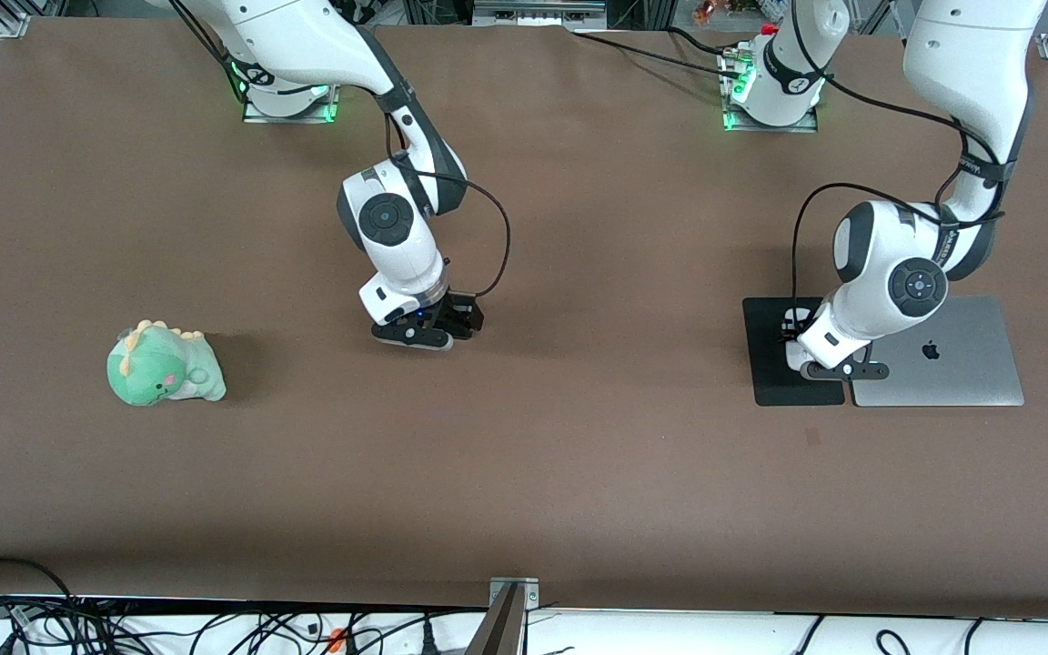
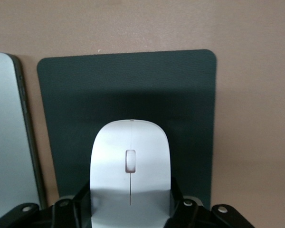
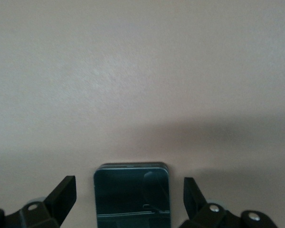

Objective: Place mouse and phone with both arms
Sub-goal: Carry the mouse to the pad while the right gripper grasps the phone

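Note:
The robot's left gripper will release the white mouse on the middle of the black mouse pad [image 1: 794, 348] [image 2: 131, 166].
The white mouse [image 2: 130, 161] sits between the fingers of my left gripper [image 2: 130, 192], which press on its two sides. It is over the black mouse pad [image 2: 133, 90]; I cannot tell whether it touches the pad. In the front view the left gripper [image 1: 838, 367] is low over the pad [image 1: 774, 377], beside the laptop. The black phone [image 3: 132, 197] lies flat on the brown table between the fingers of my right gripper [image 3: 128, 185], which is open with a gap on each side. In the front view the right gripper [image 1: 431, 329] is low over the table's middle and hides the phone.
A closed silver laptop [image 1: 952, 364] lies beside the mouse pad at the left arm's end; its edge shows in the left wrist view [image 2: 9, 137]. A green dinosaur plush [image 1: 165, 366] sits toward the right arm's end.

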Available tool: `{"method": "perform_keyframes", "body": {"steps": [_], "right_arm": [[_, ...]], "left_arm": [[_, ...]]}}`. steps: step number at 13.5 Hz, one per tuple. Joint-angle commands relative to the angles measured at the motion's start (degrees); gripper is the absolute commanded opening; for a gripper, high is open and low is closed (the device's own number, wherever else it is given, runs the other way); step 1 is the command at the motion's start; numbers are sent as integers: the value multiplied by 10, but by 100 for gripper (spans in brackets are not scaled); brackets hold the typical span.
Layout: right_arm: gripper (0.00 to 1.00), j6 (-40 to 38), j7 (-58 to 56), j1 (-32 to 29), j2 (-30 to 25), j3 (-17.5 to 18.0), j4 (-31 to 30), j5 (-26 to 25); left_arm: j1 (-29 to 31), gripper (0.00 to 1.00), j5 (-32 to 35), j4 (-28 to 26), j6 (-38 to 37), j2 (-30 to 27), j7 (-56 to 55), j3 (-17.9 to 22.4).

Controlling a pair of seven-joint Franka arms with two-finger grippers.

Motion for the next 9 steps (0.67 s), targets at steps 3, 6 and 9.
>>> {"method": "perform_keyframes", "body": {"steps": [3, 6, 9], "right_arm": [[100, 49, 7, 17, 6, -7, -27, 9], [100, 58, 31, 26, 12, -8, -24, 9], [100, 77, 32, 32, 25, -9, -26, 9]], "left_arm": [[8, 27, 10, 3, 8, 11, -2, -7], [7, 28, 10, 3, 29, 23, -3, -7], [8, 32, 10, 3, 35, 25, -4, -7]]}}
